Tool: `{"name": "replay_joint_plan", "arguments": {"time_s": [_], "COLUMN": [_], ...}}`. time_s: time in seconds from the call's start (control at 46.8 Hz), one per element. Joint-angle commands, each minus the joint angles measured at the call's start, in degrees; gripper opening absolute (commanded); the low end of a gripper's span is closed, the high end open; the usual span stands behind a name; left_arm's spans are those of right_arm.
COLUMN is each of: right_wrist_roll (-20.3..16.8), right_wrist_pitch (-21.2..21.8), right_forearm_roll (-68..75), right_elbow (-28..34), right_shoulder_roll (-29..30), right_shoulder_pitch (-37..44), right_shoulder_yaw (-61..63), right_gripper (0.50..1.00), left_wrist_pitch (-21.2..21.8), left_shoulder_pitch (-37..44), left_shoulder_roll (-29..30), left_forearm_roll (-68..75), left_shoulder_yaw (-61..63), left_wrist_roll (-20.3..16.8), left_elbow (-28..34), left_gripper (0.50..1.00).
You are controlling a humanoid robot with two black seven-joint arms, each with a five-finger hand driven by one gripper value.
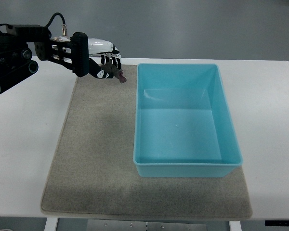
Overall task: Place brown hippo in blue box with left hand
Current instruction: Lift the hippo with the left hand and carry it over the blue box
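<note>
I will release the brown hippo from my left gripper on the blue box's bottom, midway across and nearer the box's front side (pixel 187 139).
My left hand (pixel 108 65) reaches in from the upper left, over the far edge of the grey mat (pixel 96 154). Its black and white fingers are curled around a small brown hippo (pixel 118 75), of which the head sticks out from the fingers, toward the box. The hand with the hippo hangs just left of the far left corner of the blue box (pixel 185 120). The box is a light blue open bin, empty inside, standing on the right half of the mat. My right arm does not show.
The mat lies on a white table (pixel 24 144), whose front edge runs along the bottom of the picture. Grey floor lies beyond the table's far edge.
</note>
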Motion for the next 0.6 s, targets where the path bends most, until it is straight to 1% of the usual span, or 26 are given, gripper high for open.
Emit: {"name": "replay_joint_plan", "arguments": {"time_s": [0.0,0.15,0.321,0.449,0.577], "right_wrist_roll": [0.00,0.00,0.00,0.00,0.00], "right_wrist_pitch": [0.00,0.00,0.00,0.00,0.00], "right_forearm_roll": [-0.04,0.04,0.04,-0.04,0.04], "right_elbow": [0.00,0.00,0.00,0.00,0.00], "right_shoulder_roll": [0.00,0.00,0.00,0.00,0.00], "right_shoulder_pitch": [0.00,0.00,0.00,0.00,0.00], "right_shoulder_yaw": [0.00,0.00,0.00,0.00,0.00], "right_gripper": [0.936,0.936,0.936,0.936,0.936], "left_wrist_pitch": [0.06,0.23,1.55,3.31,3.93], "left_shoulder_pitch": [-0.26,-0.35,-0.26,-0.27,-0.26], "left_shoulder_roll": [0.06,-0.29,-0.47,-0.99,-1.26], "left_forearm_roll": [0.00,0.00,0.00,0.00,0.00], "left_shoulder_yaw": [-0.97,-1.41,-2.38,-2.56,-2.73], "left_wrist_roll": [-0.05,-0.05,0.03,0.03,0.03], "left_elbow": [-1.39,-3.15,-6.48,-8.77,-11.23], "left_gripper": [0.500,0.500,0.500,0.500,0.500]}}
